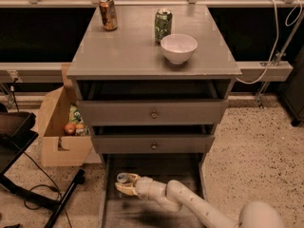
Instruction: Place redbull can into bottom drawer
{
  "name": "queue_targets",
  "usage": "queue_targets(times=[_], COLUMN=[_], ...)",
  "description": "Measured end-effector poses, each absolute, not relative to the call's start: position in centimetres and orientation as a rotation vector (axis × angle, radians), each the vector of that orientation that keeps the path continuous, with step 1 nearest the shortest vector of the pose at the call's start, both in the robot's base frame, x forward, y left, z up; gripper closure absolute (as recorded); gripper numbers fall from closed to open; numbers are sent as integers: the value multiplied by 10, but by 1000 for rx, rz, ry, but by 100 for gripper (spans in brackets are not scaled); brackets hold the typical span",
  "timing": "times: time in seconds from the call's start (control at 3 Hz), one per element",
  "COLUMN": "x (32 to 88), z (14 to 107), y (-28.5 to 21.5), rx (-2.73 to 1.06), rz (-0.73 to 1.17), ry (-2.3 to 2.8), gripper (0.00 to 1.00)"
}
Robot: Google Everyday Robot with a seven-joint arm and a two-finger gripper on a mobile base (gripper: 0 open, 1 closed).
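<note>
The redbull can will be released on the bottom drawer's inside [134, 184], toward the cardboard box side.
The grey cabinet's bottom drawer [110, 194] is pulled open at the foot of the cabinet. My gripper [124, 183] reaches into it from the lower right, over its left part. Its fingers are shut around the redbull can [123, 178]. Only the can's shiny metal top and a little of its side show between the fingers. I cannot tell whether the can touches the drawer floor.
On the cabinet top stand a copper-orange can [108, 14], a green can [163, 25] and a white bowl [178, 48]. The two upper knobbed drawers [153, 113] stand slightly out. A cardboard box [59, 127] with items sits left of the cabinet, with a black stand and cables [28, 184] on the floor.
</note>
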State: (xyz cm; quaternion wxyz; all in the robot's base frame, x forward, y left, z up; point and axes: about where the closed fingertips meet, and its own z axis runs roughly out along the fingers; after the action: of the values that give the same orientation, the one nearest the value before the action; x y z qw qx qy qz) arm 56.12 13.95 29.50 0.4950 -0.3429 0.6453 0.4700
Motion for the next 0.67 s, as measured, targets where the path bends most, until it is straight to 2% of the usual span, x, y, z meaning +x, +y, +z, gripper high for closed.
queue_targets(times=[0.67], x=[585], z=[260], y=[128], rx=[-971], rz=[1078], ry=[1475], gripper=[100])
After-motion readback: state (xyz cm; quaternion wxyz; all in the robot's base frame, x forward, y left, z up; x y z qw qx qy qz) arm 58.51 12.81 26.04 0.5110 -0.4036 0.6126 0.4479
